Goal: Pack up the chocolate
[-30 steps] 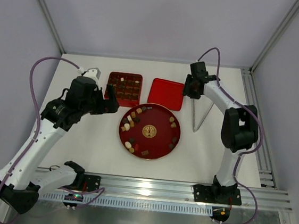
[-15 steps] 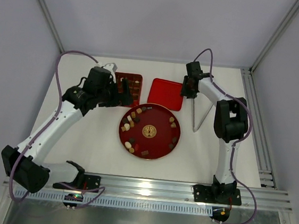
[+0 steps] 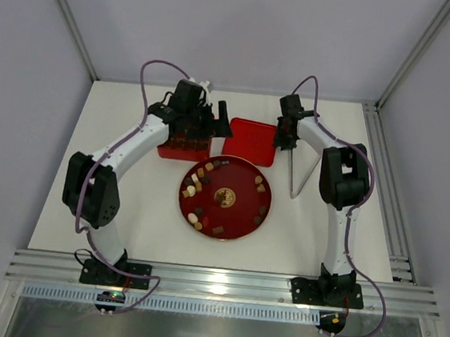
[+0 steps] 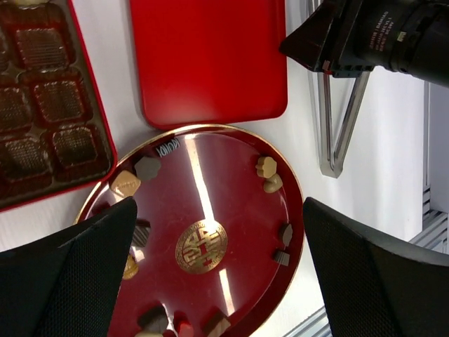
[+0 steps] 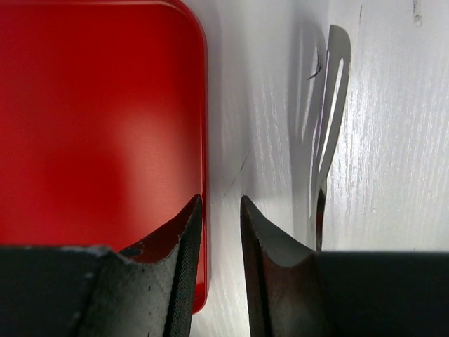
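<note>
The robot's left gripper needs to next grasp the edge (image 3: 225,143) (image 4: 138,62) beside the grid box on the flat red lid, opposite the right gripper.
Several small pieces of chocolate (image 3: 198,178), dark brown, tan and cream, lie round the rim of a round red plate (image 3: 240,218) with a gold emblem. They also show in the left wrist view (image 4: 126,184) on the plate (image 4: 238,203). My left gripper (image 3: 216,119) hangs high between the red grid box (image 3: 167,148) and the flat red lid (image 3: 249,143); its jaws (image 4: 219,210) are wide open and empty. My right gripper (image 3: 285,136) is low at the lid's right edge (image 5: 105,119), its jaws (image 5: 220,203) a narrow gap apart with nothing between them.
Metal tongs (image 3: 301,176) lie on the white table right of the plate and lid; they also show in the left wrist view (image 4: 337,133) and the right wrist view (image 5: 330,140). The grid box (image 4: 42,105) holds some chocolate. A grey wall stands behind.
My left arm has swung from the left side, across the grid box, to its right edge beside the lid. My right gripper has shifted slightly along the lid's right edge.
</note>
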`<state>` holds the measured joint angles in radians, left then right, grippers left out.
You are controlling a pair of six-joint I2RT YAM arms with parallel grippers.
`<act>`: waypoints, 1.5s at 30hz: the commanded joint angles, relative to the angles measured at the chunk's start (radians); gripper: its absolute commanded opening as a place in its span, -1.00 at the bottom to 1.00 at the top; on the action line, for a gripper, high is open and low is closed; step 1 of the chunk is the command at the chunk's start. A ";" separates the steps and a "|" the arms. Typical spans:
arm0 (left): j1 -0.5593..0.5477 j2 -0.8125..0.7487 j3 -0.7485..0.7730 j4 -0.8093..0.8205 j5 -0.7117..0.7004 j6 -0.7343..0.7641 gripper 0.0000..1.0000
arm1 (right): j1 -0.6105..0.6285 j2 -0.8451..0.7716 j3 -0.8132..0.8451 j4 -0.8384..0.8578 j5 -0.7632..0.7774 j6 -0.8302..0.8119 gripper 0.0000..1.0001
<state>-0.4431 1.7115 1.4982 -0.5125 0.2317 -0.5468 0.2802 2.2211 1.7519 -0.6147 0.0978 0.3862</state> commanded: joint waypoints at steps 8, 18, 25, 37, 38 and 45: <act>0.000 0.267 0.299 0.016 0.048 0.057 0.95 | -0.003 0.020 0.052 0.015 -0.007 -0.010 -0.42; 0.000 0.430 0.387 0.020 0.070 0.137 0.94 | -0.001 0.034 0.077 0.024 -0.009 -0.030 -0.63; 0.000 0.513 0.447 0.020 0.078 0.139 0.94 | -0.004 0.048 0.095 0.027 -0.032 -0.035 -0.92; 0.000 0.580 0.493 0.020 0.090 0.133 0.93 | -0.030 -0.018 0.093 0.040 -0.066 -0.030 -0.92; 0.000 0.588 0.494 0.022 0.090 0.130 0.93 | -0.036 -0.026 0.093 0.040 -0.072 -0.030 -0.92; 0.000 0.605 0.507 0.020 0.093 0.123 0.93 | -0.042 -0.074 0.092 0.039 -0.079 -0.027 -0.92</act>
<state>-0.4431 2.3032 1.9671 -0.5056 0.3073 -0.4335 0.2436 2.2543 1.8095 -0.5995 0.0330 0.3637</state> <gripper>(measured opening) 0.969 0.042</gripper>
